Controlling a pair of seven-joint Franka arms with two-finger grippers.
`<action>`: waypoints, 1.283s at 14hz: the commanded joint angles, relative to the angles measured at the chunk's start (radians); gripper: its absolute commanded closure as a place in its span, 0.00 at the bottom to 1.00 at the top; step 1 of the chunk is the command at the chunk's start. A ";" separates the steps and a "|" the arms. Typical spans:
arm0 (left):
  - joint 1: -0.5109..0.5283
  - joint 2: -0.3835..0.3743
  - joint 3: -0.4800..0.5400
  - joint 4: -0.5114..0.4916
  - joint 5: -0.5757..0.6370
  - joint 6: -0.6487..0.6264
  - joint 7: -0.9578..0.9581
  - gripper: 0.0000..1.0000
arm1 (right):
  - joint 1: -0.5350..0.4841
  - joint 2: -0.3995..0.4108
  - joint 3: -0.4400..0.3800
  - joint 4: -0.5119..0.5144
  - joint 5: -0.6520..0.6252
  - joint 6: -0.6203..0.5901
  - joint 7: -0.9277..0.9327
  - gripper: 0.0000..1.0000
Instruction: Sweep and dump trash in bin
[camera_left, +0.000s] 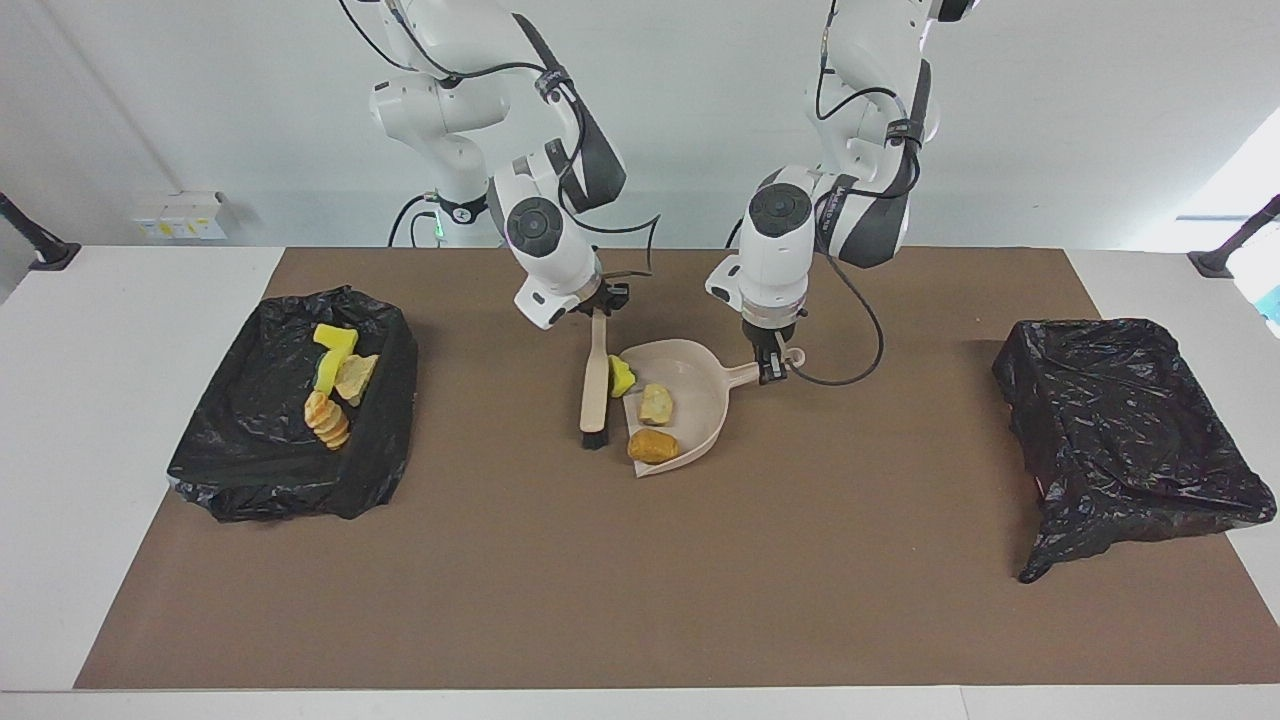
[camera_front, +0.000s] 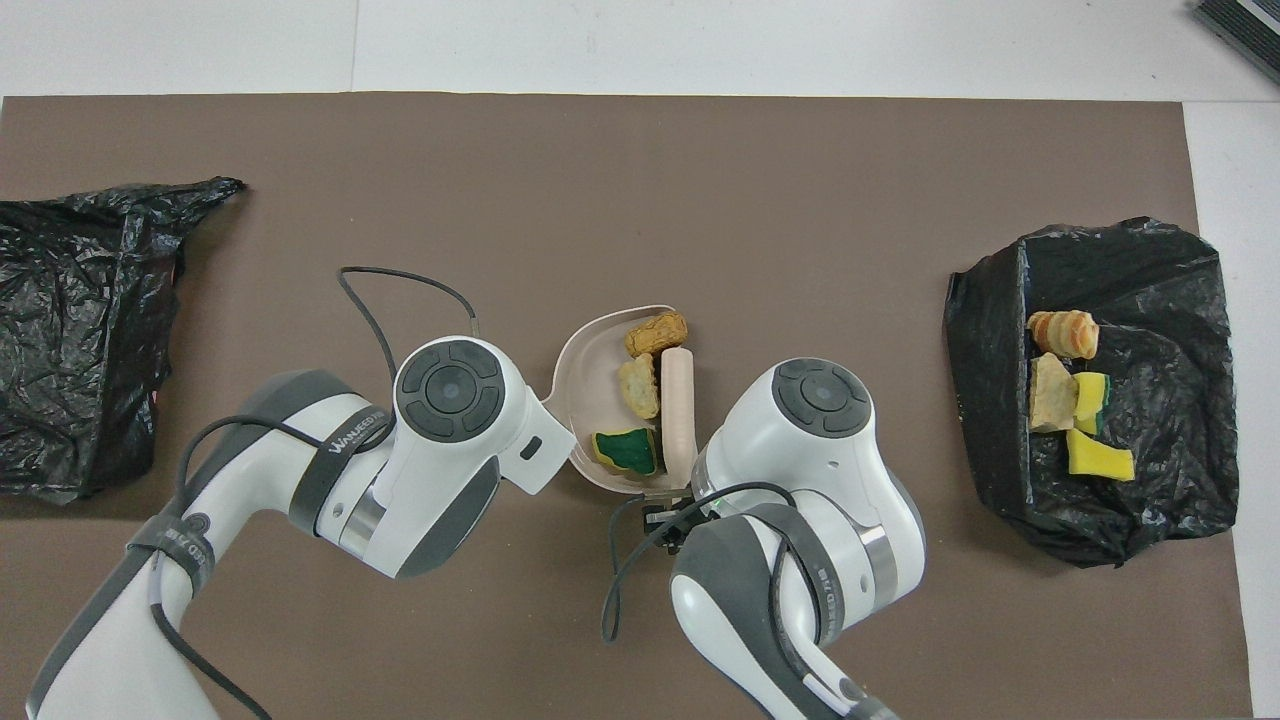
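My right gripper has the wooden brush. It will let go of it on the brown mat just on my side of the dustpan (camera_front: 675, 590).
Three pieces of trash lie in the beige dustpan (camera_left: 697, 392) (camera_front: 590, 375) at mid-table: a yellow-green sponge (camera_left: 622, 377) (camera_front: 627, 450), a tan chunk (camera_left: 656, 404) (camera_front: 638, 385) and an orange-brown chunk (camera_left: 652, 446) (camera_front: 657, 333). My left gripper (camera_left: 770, 368) is shut on the dustpan's handle. My right gripper (camera_left: 598, 305) is shut on the handle of a wooden brush (camera_left: 594, 385) (camera_front: 677, 400), which stands against the dustpan's mouth with its bristles on the mat. In the overhead view the left arm covers its own gripper, while the right gripper partly shows.
A black-bag-lined bin (camera_left: 250, 470) (camera_front: 985, 400) toward the right arm's end holds several more scraps (camera_left: 335, 385) (camera_front: 1075, 400). A second black-lined bin (camera_left: 1130, 430) (camera_front: 70, 330) sits toward the left arm's end. Everything rests on a brown mat (camera_left: 640, 580).
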 joint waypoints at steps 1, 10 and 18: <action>0.003 -0.031 0.005 -0.054 0.011 0.052 -0.002 1.00 | -0.007 -0.045 0.000 0.045 0.022 -0.056 0.008 1.00; 0.213 0.006 0.005 0.087 -0.180 0.002 0.269 1.00 | 0.062 -0.299 0.004 -0.084 -0.093 -0.191 0.042 1.00; 0.476 0.035 0.002 0.388 -0.220 -0.316 0.573 1.00 | 0.236 -0.185 0.005 -0.158 -0.050 -0.001 0.301 1.00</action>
